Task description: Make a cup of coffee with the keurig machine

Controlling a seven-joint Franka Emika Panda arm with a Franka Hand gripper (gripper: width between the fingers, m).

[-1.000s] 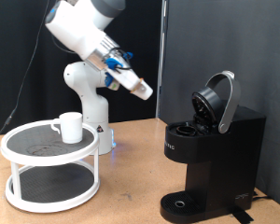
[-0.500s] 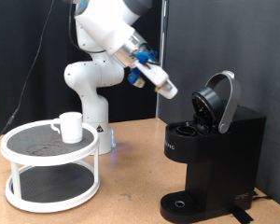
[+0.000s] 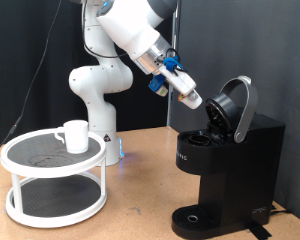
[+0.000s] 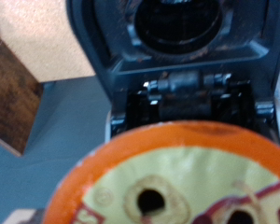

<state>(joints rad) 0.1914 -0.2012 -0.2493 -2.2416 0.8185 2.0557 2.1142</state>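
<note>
I have the coffee pod to place, and I will release it with my gripper in the round opening of the keurig machine's pod chamber (image 3: pixel 199 136) (image 4: pixel 177 21), before the raised lid.
The keurig machine (image 3: pixel 230 165) stands at the exterior view's right with its rounded lid (image 3: pixel 235 108) hinged up and the pod chamber (image 3: pixel 201 136) exposed. My gripper (image 3: pixel 194 100) hangs just left of the open lid, above the chamber, shut on a small coffee pod (image 3: pixel 192 98). In the wrist view the pod's orange-rimmed foil top (image 4: pixel 173 177) fills the foreground, and the black open machine (image 4: pixel 107 56) with its round opening (image 4: pixel 182 23) lies beyond it. The cup (image 3: pixel 76 135), a white mug, stands on the top shelf of a round stand, far from the gripper.
The white two-tier round stand (image 3: pixel 30 180) sits at the exterior view's left on the wooden table. The arm's white base (image 3: pixel 95 100) stands behind it. The machine's round drip base (image 3: pixel 195 218) is bare. A black curtain hangs behind.
The arm has swung towards the exterior view's right, carrying the gripper and pod from above the table's middle to beside the machine's open lid.
</note>
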